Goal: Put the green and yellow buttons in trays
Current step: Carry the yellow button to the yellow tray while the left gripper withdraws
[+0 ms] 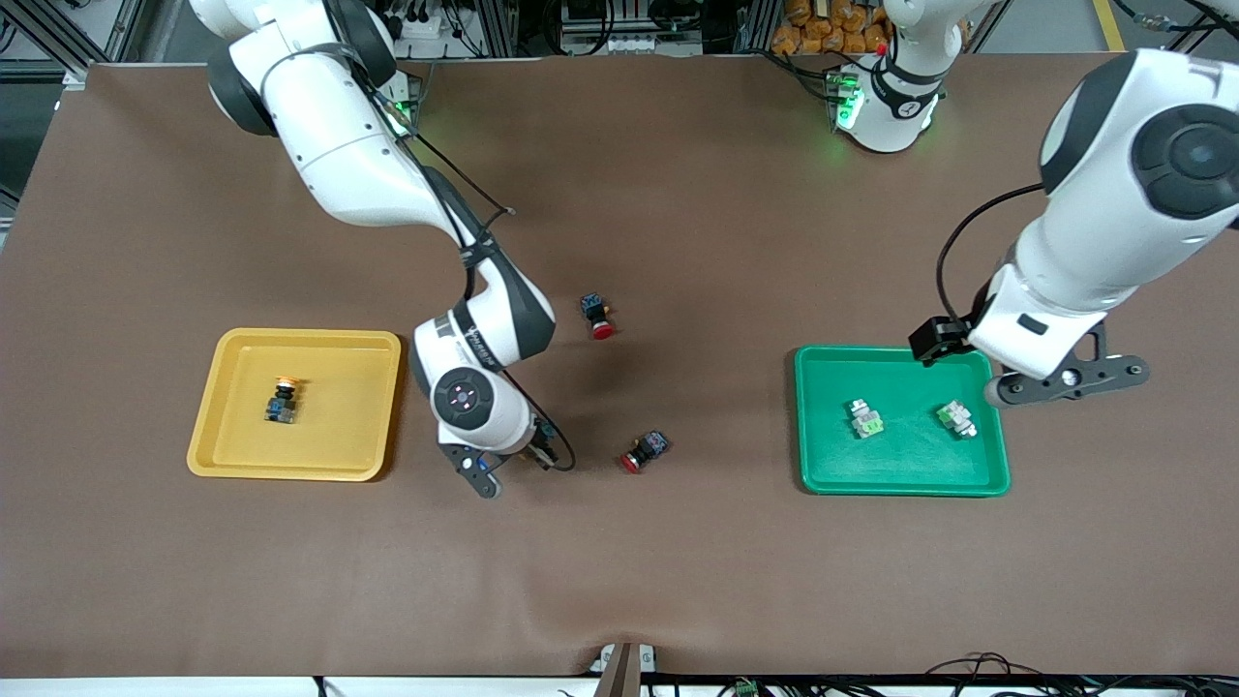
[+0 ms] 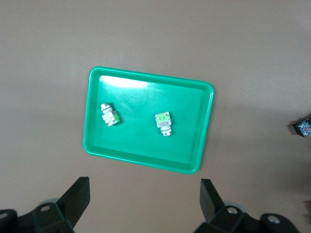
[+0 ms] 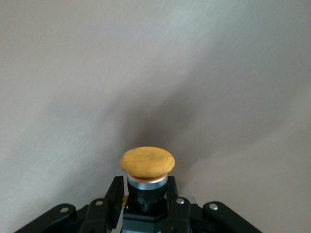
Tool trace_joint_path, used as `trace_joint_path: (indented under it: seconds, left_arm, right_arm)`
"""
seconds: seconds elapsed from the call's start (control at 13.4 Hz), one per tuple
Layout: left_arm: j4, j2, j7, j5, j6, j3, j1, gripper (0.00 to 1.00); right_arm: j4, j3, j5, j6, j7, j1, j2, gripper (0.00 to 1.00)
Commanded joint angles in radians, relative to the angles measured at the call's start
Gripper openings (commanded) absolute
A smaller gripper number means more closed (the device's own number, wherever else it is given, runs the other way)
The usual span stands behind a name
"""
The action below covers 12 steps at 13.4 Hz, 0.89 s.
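Note:
The yellow button, now low over the bare table, will be set down by my right gripper between the other yellow-capped button and the yellow tray's rim (image 1: 333, 411) nearest the green tray.
My right gripper (image 1: 530, 451) is shut on a black switch with a round orange-yellow cap (image 3: 147, 162), low over the bare table beside the yellow tray (image 1: 232, 455). That tray holds one yellow-capped button (image 1: 283, 400). The green tray (image 1: 900, 484) holds two whitish-grey and light green buttons (image 1: 866, 418) (image 1: 956, 418), apart from each other. They also show in the left wrist view (image 2: 110, 114) (image 2: 164, 124) inside the tray (image 2: 146, 160). My left gripper (image 1: 1065, 379) is open and empty, high over the green tray's rim; its own view (image 2: 144, 194) shows bare table between the fingers.
Two black-and-blue switches with red caps lie on the table between the trays, one (image 1: 597, 315) farther from the front camera and one (image 1: 647, 451) nearer, close to my right gripper. A dark switch body (image 2: 302, 127) shows at the edge of the left wrist view.

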Motion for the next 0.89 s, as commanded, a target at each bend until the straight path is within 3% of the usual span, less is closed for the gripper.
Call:
trace_joint_path:
  seconds: [0.0,0.22,0.3,0.67,0.82]
  left_arm:
    - [0.002,-0.096,0.054,-0.098,-0.028,0.093,-0.026,1.00]
    - [-0.024,-0.217,0.164,-0.269,-0.030,0.438,-0.243,1.00]
    - [-0.048,-0.247,0.202,-0.293,-0.030,0.515,-0.285,1.00]
    - [-0.188,-0.388,0.299,-0.326,-0.026,0.732,-0.436,1.00]
    - [-0.206,-0.419,0.327,-0.326,-0.030,0.732,-0.431,1.00]
  right_arm:
    - [-0.015,0.020,-0.004,-0.105,-0.142,-0.079,-0.065,0.00]
    - [-0.034,0.019,-0.004,-0.175,-0.300,-0.136,-0.101,0.00]
    - [-0.044,0.020,-0.003,-0.192,-0.357,-0.148,-0.113,0.00]
    - [-0.223,0.015,-0.004,-0.195,-0.705,-0.280,-0.236,0.00]
    - [-0.290,0.015,-0.004,-0.183,-0.837,-0.344,-0.265,0.00]
